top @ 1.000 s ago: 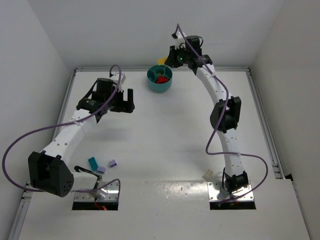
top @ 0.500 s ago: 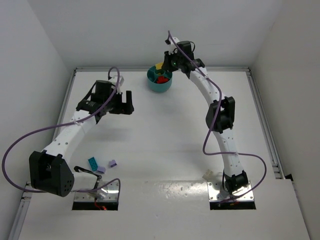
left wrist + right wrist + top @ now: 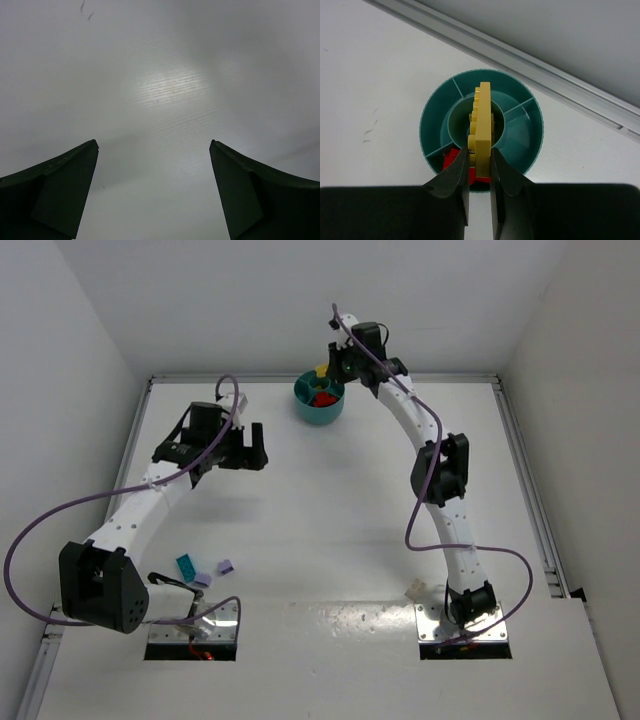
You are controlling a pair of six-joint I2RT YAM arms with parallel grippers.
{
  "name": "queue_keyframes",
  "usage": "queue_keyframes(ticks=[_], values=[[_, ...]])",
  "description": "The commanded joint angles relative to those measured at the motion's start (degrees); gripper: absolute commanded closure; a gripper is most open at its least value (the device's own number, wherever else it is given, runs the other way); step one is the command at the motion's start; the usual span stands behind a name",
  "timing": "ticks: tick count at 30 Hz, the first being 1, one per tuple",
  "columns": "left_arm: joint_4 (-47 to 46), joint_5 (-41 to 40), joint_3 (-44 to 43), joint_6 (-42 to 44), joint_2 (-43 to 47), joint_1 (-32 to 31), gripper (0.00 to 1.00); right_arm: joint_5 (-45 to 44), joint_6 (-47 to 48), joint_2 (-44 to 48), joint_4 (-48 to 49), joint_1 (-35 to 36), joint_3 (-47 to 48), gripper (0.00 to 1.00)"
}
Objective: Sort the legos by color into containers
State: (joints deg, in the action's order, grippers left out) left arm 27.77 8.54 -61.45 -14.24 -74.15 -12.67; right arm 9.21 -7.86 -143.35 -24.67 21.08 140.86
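Next, my right gripper releases the long yellow lego inside the central ring of the round teal bowl [image 3: 318, 383] [image 3: 476, 120].
My right gripper [image 3: 480, 152] is shut on a long yellow lego [image 3: 482, 125] and holds it on edge above the round teal bowl [image 3: 432, 112], over its central ring. Red legos [image 3: 452, 159] lie in the bowl's near compartment. From above, the right gripper [image 3: 330, 370] hangs over the bowl, with the red legos [image 3: 324, 398] showing inside. A teal lego [image 3: 186, 565] and two pale purple legos [image 3: 224, 566] lie by the left arm's base. My left gripper [image 3: 243, 447] hovers open at mid-left; in its wrist view the left gripper [image 3: 154, 146] has only bare table between its fingers.
A metal rail [image 3: 555, 75] runs along the table's back edge just beyond the bowl. White walls close in the table on the left, back and right. A purple cable [image 3: 60, 515] loops beside the left arm.
The right gripper with the yellow lego moved slightly left and frontward, from the bowl's far rim to over it, mostly in the first half second. The left arm barely moved.
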Motion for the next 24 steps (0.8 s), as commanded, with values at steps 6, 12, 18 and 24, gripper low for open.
queue_keyframes(ticks=[6,12,18,24], values=[[-1.3,1.3,1.1,-0.7,0.7,0.7,0.00,-0.6,1.7,0.4,0.8,1.9,0.7,0.90],[-1.3,1.8,1.1,-0.7,0.7,0.7,0.00,-0.6,1.7,0.9,-0.4,1.9,-0.3,0.90],[-1.3,1.8,1.6,-0.7,0.7,1.2,0.00,-1.1,1.7,1.4,-0.9,1.9,-1.4,0.90],[-1.3,1.8,1.6,-0.2,0.7,1.2,0.00,-1.1,2.3,2.1,-1.4,1.9,-2.4,0.85]])
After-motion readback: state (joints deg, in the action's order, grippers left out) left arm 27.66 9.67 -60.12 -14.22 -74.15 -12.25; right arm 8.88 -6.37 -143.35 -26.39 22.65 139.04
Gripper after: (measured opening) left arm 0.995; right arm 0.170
